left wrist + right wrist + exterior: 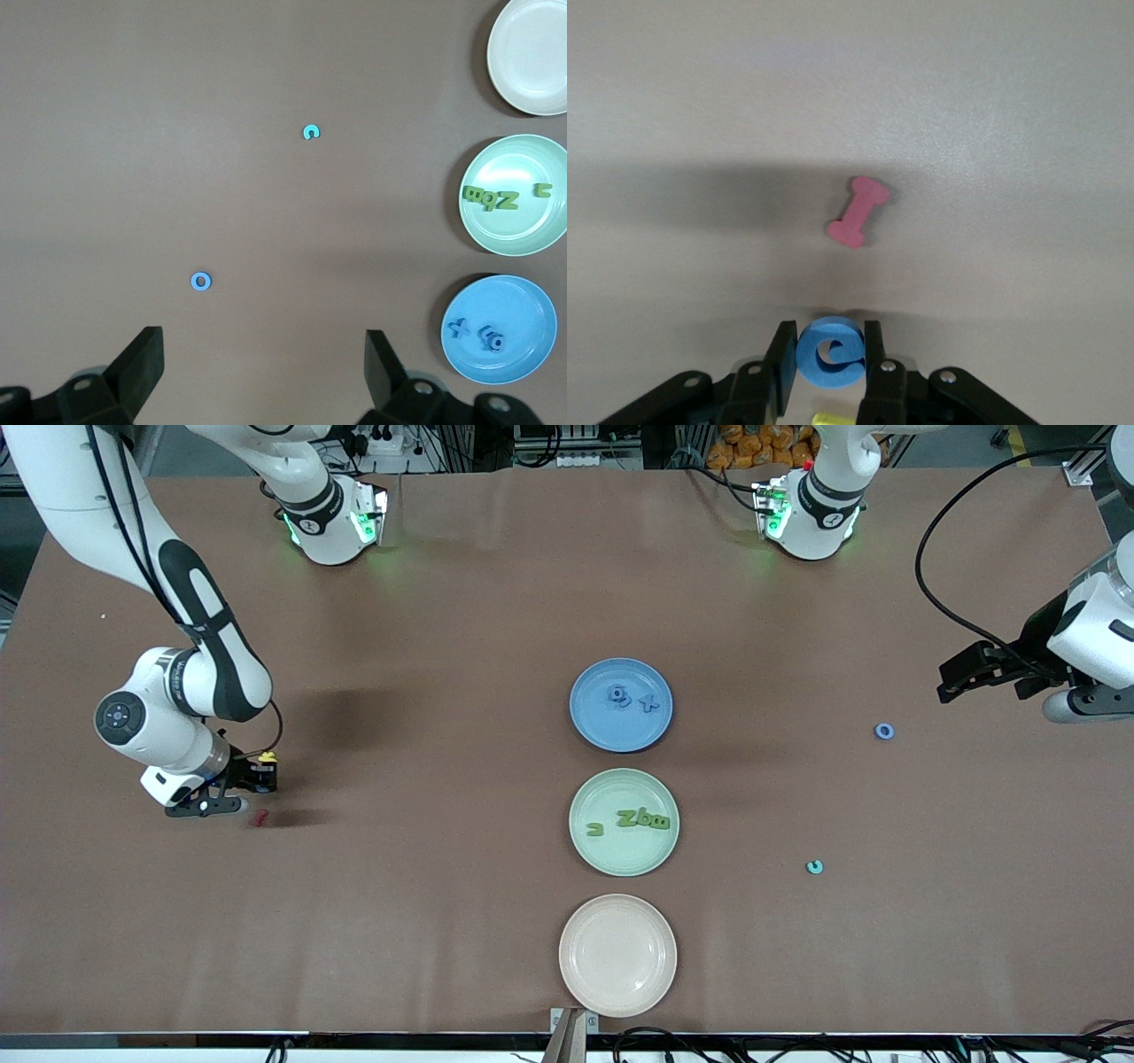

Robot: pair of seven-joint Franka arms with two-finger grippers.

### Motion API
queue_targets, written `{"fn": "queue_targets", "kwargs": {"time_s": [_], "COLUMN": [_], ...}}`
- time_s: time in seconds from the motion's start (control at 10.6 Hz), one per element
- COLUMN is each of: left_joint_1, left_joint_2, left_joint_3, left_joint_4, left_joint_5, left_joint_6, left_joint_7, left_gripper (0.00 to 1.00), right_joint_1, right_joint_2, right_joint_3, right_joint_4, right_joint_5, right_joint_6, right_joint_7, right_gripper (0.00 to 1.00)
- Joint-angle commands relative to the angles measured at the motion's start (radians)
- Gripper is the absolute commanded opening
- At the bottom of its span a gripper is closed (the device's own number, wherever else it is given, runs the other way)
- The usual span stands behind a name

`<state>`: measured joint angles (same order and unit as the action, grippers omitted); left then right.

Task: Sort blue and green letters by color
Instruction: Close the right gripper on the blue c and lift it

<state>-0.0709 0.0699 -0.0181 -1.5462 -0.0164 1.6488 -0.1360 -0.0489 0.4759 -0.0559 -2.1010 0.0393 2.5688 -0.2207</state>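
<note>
Next, my right gripper releases the blue letter e, now held low over the table, on the blue plate's side [640, 732] facing the green plate.
My right gripper [257, 779] is low over the table at the right arm's end, shut on a blue letter e [824, 365]. A pink bone-shaped piece [258, 818] lies on the table just ahead of its fingertips and also shows in the right wrist view [858, 212]. My left gripper [952, 682] is open and empty over the left arm's end of the table; its fingers [142, 359] stand wide apart. A blue ring letter [884, 732] and a teal letter c [814, 866] lie loose near it. The blue plate [594, 726] holds blue letters [620, 697]. The green plate [620, 855] holds green letters [644, 819].
An empty beige plate [617, 957] stands nearest the front camera, in line with the green and blue plates. A small yellow piece [266, 759] shows at the right gripper. In the left wrist view, the ring [201, 282] and the teal c [310, 133] lie on bare table.
</note>
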Motion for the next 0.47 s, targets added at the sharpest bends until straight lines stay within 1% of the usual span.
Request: {"fn": "queue_targets", "kwargs": {"time_s": [0.0,0.19,0.28,0.38], "left_joint_1": [0.003,0.003,0.003,0.003], "left_joint_2": [0.007,0.007,0.007,0.007], "left_joint_3": [0.004,0.004,0.004,0.004], "left_joint_4": [0.021,0.021,0.021,0.021], "left_joint_5": [-0.017,-0.017,-0.017,-0.017], "left_joint_6": [-0.014,-0.014,-0.014,-0.014], "left_joint_7": [0.029,0.029,0.027,0.023], "left_gripper": [1.0,1.0,1.0,1.0], "right_joint_1": [0.047,0.179,0.27,0.352], "right_joint_2": [-0.098,-0.102,-0.1,-0.097], "right_joint_3": [0.016,0.015,0.015,0.015], "right_joint_4": [0.01,0.028,0.053,0.079], "right_joint_5": [0.08,0.158,0.177,0.176], "right_joint_6": [-0.125,-0.137,-0.137,-0.139], "right_joint_7": [0.082,0.247,0.373,0.503], "right_gripper": [0.12,0.12,0.12,0.12]}}
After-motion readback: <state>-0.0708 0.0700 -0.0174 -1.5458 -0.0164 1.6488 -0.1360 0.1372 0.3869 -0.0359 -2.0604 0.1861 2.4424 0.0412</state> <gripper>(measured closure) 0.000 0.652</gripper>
